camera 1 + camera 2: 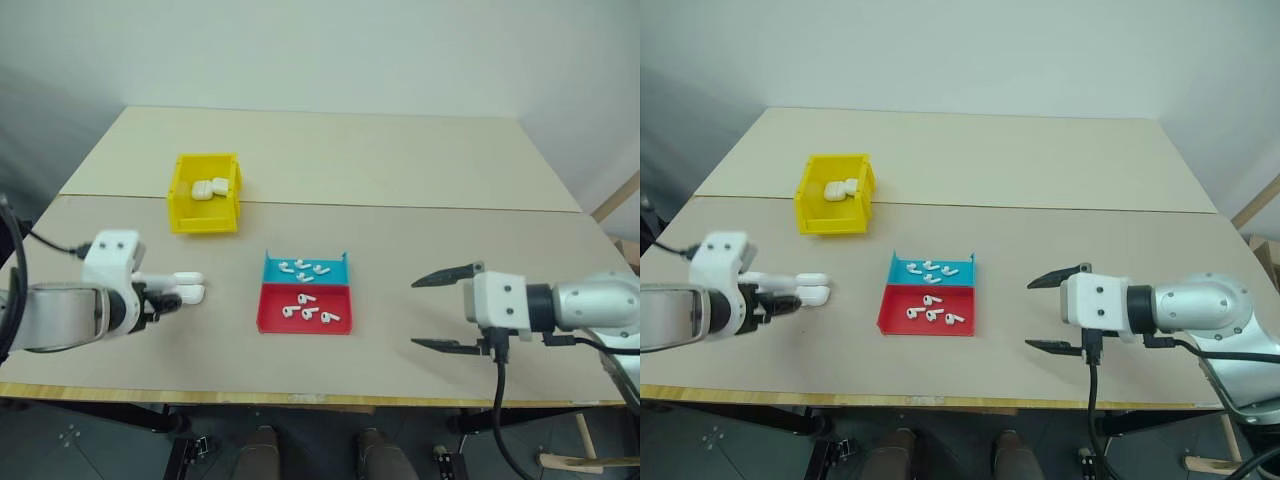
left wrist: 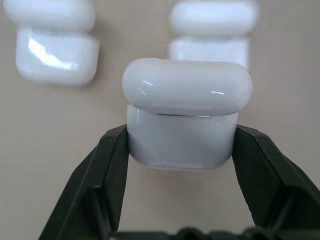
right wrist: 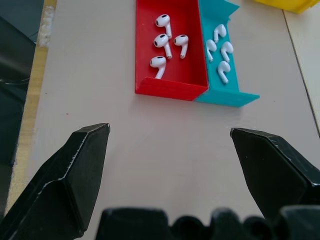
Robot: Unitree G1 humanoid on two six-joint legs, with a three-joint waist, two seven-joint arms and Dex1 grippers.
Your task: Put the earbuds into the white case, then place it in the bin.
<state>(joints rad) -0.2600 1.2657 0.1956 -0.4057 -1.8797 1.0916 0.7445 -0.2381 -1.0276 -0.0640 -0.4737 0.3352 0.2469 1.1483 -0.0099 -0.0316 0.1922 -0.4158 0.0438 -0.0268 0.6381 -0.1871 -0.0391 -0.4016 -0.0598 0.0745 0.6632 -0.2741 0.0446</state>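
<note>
The earbud nearest my right gripper in the tray's red half is next for that gripper, which should go to it and close on that earbud's round head (image 1: 325,317) (image 3: 157,62).
My left gripper (image 2: 181,134) is shut on an open white case (image 2: 187,87), its black fingers (image 2: 112,160) pressing the lower half from both sides. In the head view this gripper (image 1: 172,292) is over the table's left front. The earbuds (image 1: 303,269) lie loose in the blue half of a small tray, and more earbuds (image 1: 308,313) lie in its red half. The yellow bin (image 1: 205,222) stands behind the left gripper. My right gripper (image 1: 440,312) hovers open and empty to the right of the tray, with the earbuds (image 3: 167,42) ahead of its fingers.
Two more white cases (image 2: 52,45) (image 2: 212,30) rest on the table just beyond the held one. The bin holds white cases (image 1: 210,187). The blue and red tray (image 1: 262,322) sits at table centre. A seam (image 1: 400,207) crosses the table behind the tray.
</note>
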